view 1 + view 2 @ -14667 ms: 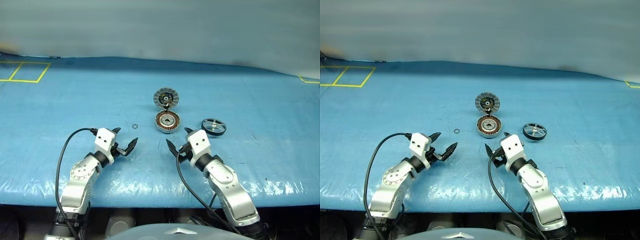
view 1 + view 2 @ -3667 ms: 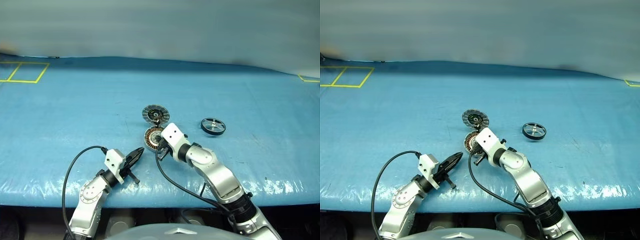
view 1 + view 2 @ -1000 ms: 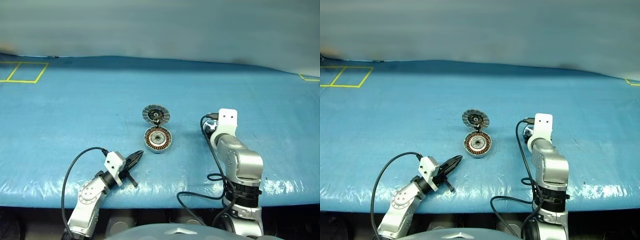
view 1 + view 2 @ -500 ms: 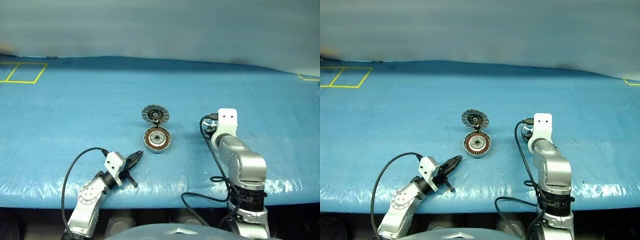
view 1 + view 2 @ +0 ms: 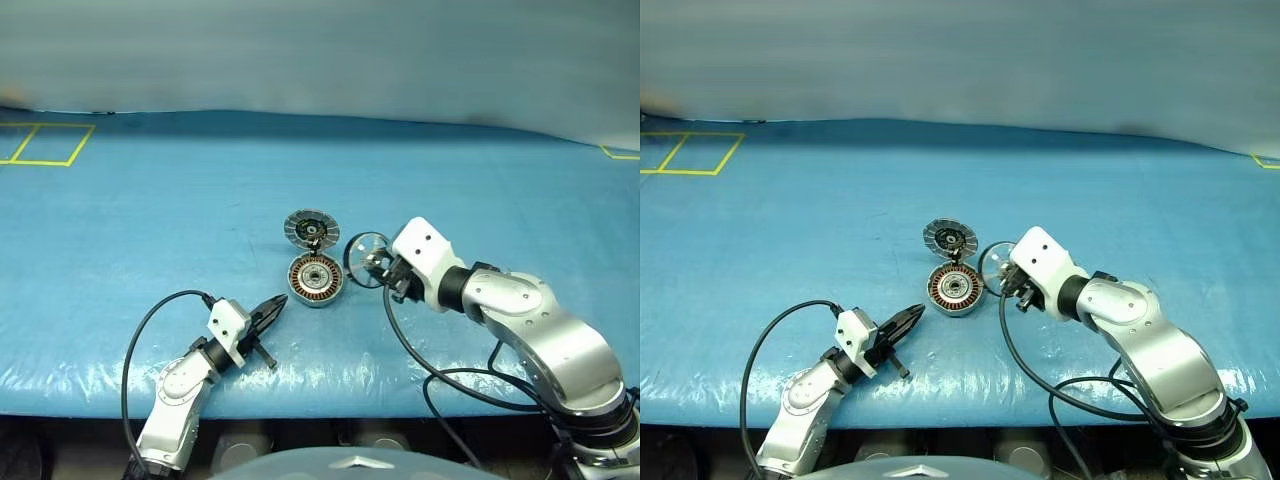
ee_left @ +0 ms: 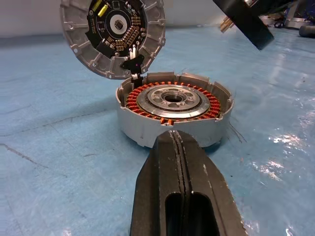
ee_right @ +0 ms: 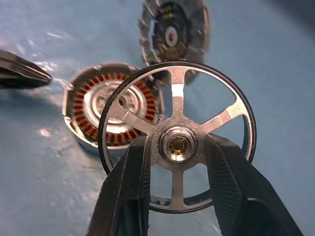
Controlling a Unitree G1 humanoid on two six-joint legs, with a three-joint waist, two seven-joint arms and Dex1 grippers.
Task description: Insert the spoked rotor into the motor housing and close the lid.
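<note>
I will release the spoked rotor, now held in the air beside the housing, from my right gripper over the copper windings inside the open motor housing (image 5: 316, 278) (image 7: 114, 105).
The motor housing (image 5: 316, 279) lies on the blue table with its copper windings (image 6: 173, 101) showing. Its lid (image 5: 311, 228) stands open behind it, circuit face to the front. My right gripper (image 7: 177, 147) is shut on the hub of the spoked rotor (image 5: 367, 260), holding it on edge in the air just right of the housing. My left gripper (image 5: 273, 304) is shut and empty, resting near the table's front edge with its tip pointing at the housing (image 6: 173, 115).
The blue table cover (image 5: 150, 200) has yellow tape squares (image 5: 45, 145) at the far left. A black cable (image 5: 150, 330) loops beside my left arm. A grey wall rises behind the table.
My right gripper has lifted the spoked rotor off the table at the right and swung it left, close beside the housing. The left gripper has stayed in place, shut.
</note>
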